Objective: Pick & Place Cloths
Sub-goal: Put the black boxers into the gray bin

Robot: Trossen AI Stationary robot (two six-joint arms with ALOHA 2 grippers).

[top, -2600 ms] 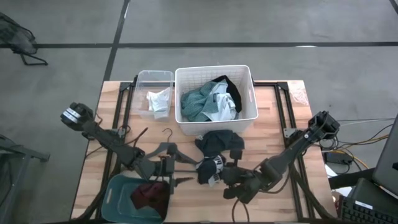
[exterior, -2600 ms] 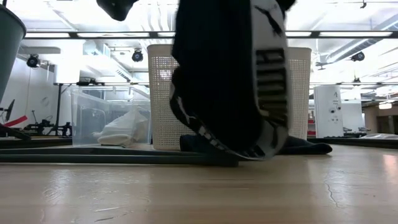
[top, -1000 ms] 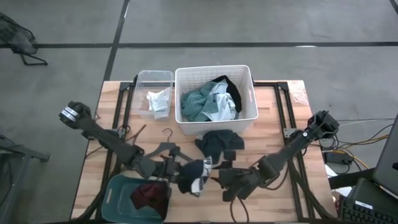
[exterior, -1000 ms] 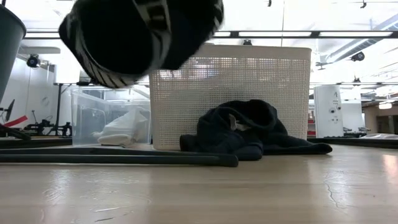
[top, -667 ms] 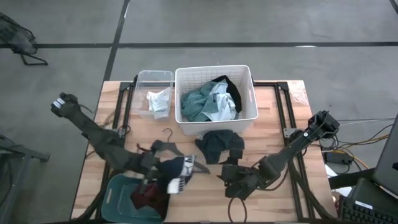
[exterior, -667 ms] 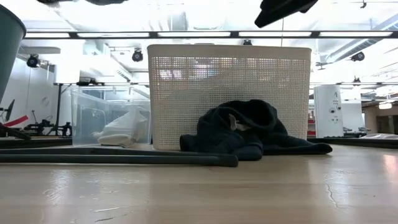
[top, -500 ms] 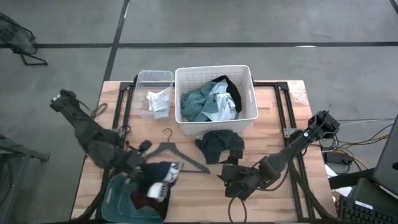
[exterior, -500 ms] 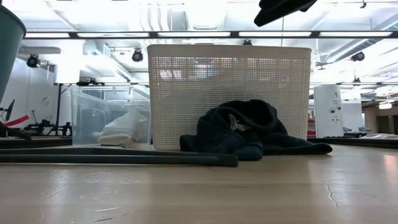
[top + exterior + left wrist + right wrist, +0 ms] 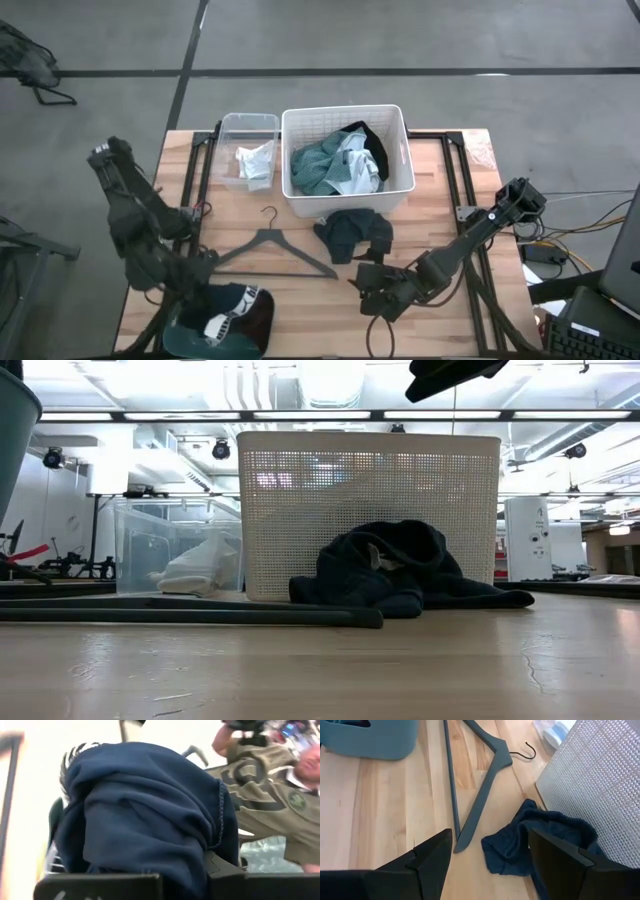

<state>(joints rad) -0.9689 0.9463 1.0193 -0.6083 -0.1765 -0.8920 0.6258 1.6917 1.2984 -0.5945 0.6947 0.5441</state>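
Next, my right gripper moves next to the near-side fold [image 9: 362, 237] [image 9: 526, 839] of the dark cloth beside the white basket and closes there.
My left gripper [image 9: 205, 287] is shut on the black cloth with white print [image 9: 228, 308], which hangs bunched over the teal bin [image 9: 182, 322] at the table's near left corner. The cloth fills the left wrist view [image 9: 145, 810]. My right gripper [image 9: 364, 284] stands open above the near middle of the table, with nothing between its fingers [image 9: 432, 857]. Just beyond it a dark cloth [image 9: 350, 235] lies crumpled on the table against the white basket [image 9: 400, 150]. Teal and white cloths [image 9: 335, 165] lie in the basket. A white cloth [image 9: 255, 162] lies in the clear box [image 9: 228, 125]. My left gripper pinches a bunched fold of the black cloth [image 9: 175, 865] between its two fingers, several layers thick. The fingers slant down from the table's left side. The cloth bulges out past the fingertips over the bin; I cannot tell whether its lower part rests in the bin.
A black clothes hanger [image 9: 275, 250] lies flat on the table between the two arms, its long bar [image 9: 451, 780] reaching toward the right gripper. The white basket [image 9: 370, 510] and the clear box [image 9: 180, 550] stand along the far side. Bare wood lies in front of the right gripper.
My left gripper has carried the black cloth from the near middle of the table toward the near left corner, rising and rolling as it went. The cloth now hangs over the teal bin and covers part of the dark red cloth that lies inside. My right gripper has stayed where it was.
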